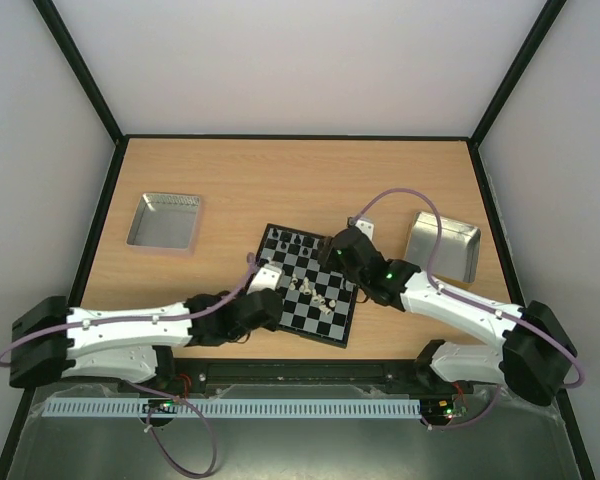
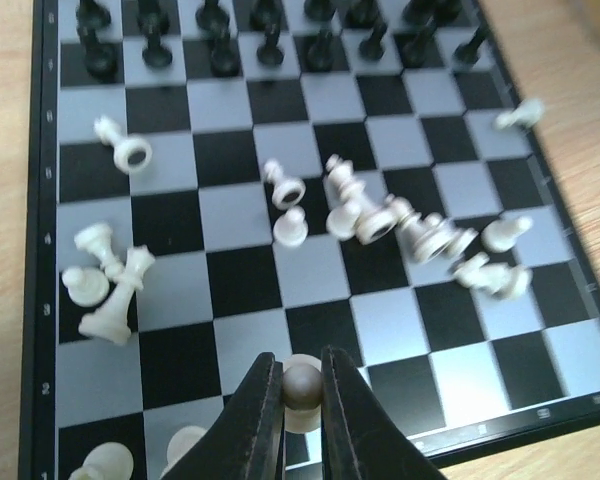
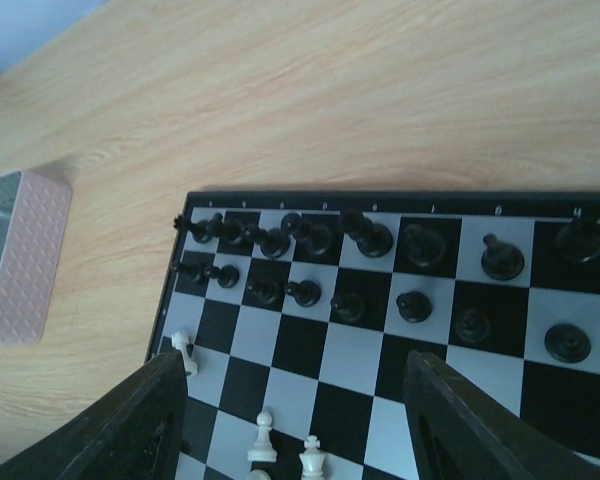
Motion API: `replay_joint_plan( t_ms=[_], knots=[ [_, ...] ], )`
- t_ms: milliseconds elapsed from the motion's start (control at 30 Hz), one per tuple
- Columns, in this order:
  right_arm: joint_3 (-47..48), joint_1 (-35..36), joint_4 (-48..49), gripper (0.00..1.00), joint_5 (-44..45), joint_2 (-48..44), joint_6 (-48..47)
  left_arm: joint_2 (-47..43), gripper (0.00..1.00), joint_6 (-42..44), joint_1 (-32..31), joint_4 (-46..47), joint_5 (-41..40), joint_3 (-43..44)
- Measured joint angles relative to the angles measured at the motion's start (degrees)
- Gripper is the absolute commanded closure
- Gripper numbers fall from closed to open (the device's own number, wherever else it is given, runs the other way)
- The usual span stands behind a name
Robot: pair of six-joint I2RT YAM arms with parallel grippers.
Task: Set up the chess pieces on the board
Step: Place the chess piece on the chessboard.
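The robot's left gripper should release the white bishop on the black near-row square (image 1: 276,315) (image 2: 271,420) next to the two white pieces.
The board (image 1: 336,324) lies at the table's middle. Black chess pieces (image 3: 310,238) stand in two rows along its far side (image 2: 215,45). Several cream-white pieces (image 2: 380,215) lie toppled mid-board; a few (image 3: 263,440) stand. My left gripper (image 2: 302,388) is shut on a white bishop (image 2: 302,380) over the board's near rows, beside two white pieces (image 2: 108,462) at the near edge. In the top view it (image 1: 278,298) is at the board's left edge. My right gripper (image 3: 300,405) is open and empty above the black rows (image 1: 330,256).
A shiny metal tray (image 1: 165,221) sits on the table's left and another (image 1: 446,246) on its right. The left tray's side shows in the right wrist view (image 3: 25,255). One white piece (image 2: 520,112) lies on the board's right border.
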Motion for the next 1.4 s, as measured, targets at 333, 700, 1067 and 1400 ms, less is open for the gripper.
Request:
replay_joint_plan(
  t_ms=[333, 700, 1067, 1400],
  knots=[
    [0.0, -0.2, 0.1, 0.41, -3.0, 2.2, 1.9, 9.9, 0.98, -5.8, -3.0, 2.4, -2.3, -3.7],
    [0.0, -0.2, 0.1, 0.41, -3.8, 3.2, 2.0, 10.6, 0.98, -7.4, -3.1, 5.9, -1.7, -6.0],
    [0.0, -0.2, 0.6, 0.41, -4.5, 4.0, 2.0, 10.1, 0.71, -8.3, -3.1, 6.4, -0.7, -6.3],
    [0.0, -0.2, 0.6, 0.41, -4.8, 3.5, 2.0, 3.2, 0.58, -7.7, -2.9, 2.7, -0.7, -3.9]
  ],
)
